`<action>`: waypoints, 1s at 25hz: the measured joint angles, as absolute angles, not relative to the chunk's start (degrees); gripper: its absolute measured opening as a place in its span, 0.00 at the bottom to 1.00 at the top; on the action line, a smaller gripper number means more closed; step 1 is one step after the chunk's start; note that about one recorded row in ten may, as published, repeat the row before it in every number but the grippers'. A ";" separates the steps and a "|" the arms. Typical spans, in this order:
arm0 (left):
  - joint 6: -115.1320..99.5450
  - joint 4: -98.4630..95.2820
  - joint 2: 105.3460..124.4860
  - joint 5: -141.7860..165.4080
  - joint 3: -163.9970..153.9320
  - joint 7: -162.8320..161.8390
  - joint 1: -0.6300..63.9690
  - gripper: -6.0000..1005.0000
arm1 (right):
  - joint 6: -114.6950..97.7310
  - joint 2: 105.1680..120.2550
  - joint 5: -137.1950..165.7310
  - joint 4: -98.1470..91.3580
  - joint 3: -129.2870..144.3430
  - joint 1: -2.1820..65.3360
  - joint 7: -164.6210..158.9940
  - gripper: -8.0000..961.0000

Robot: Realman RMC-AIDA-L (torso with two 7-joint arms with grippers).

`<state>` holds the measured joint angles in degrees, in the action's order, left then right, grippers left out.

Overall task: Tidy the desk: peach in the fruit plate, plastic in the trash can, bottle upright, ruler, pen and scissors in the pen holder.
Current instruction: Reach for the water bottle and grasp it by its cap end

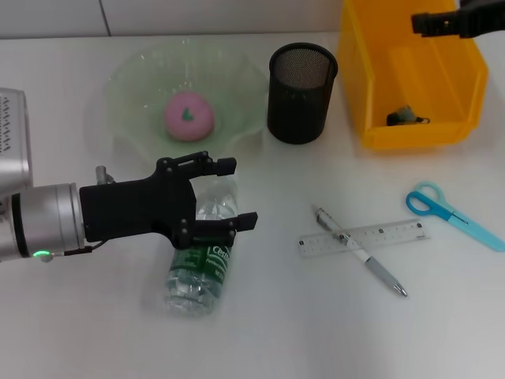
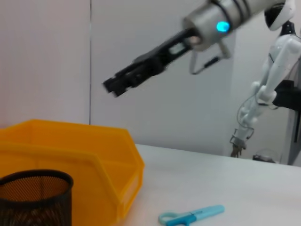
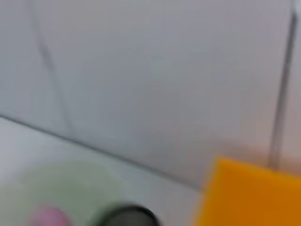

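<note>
The bottle must stand upright. My left gripper will next close on the bottle's neck [image 1: 224, 187], just below the cap at its far end.
A clear bottle [image 1: 199, 264] with a green label lies on its side near the front left. My left gripper [image 1: 235, 194] is open over the bottle's far end, one finger on each side. A pink peach [image 1: 188, 114] sits in the green fruit plate [image 1: 130, 83]. Right of the plate stands the black mesh pen holder [image 1: 301, 93]. A pen [image 1: 359, 251] lies across the clear ruler [image 1: 363, 237], and blue scissors [image 1: 450, 212] lie further right. Crumpled plastic [image 1: 404, 117] lies in the yellow trash can [image 1: 410, 79]. My right gripper [image 1: 432, 24] hovers above the trash can.
The left wrist view shows the right gripper [image 2: 115, 87] in the air over the yellow trash can [image 2: 70, 155], with the pen holder [image 2: 35, 197] and scissors [image 2: 190, 216] below it. Bare table lies in front of the pen and ruler.
</note>
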<state>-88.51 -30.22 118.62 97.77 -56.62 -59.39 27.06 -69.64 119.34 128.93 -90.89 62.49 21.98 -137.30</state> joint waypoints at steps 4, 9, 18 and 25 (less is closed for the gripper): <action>-88.65 -30.23 118.63 96.76 -56.57 -59.40 26.67 0.86 | -70.03 119.46 109.97 -91.00 62.77 14.11 -123.53 0.88; -89.77 -30.31 118.56 93.80 -56.59 -59.54 25.81 0.86 | -79.55 119.37 86.78 -77.97 62.51 7.38 -98.39 0.88; -88.30 -44.24 118.94 91.61 -59.34 -83.76 21.91 0.86 | -93.17 119.13 85.18 -52.90 57.00 6.45 -74.16 0.88; -78.99 -61.90 118.70 93.51 -71.42 -103.79 16.63 0.86 | -93.00 119.04 91.15 -48.49 49.87 7.44 -73.02 0.88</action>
<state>-78.99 -61.90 118.70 93.51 -71.42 -103.79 16.63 -93.00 119.04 91.15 -48.49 49.88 7.44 -73.02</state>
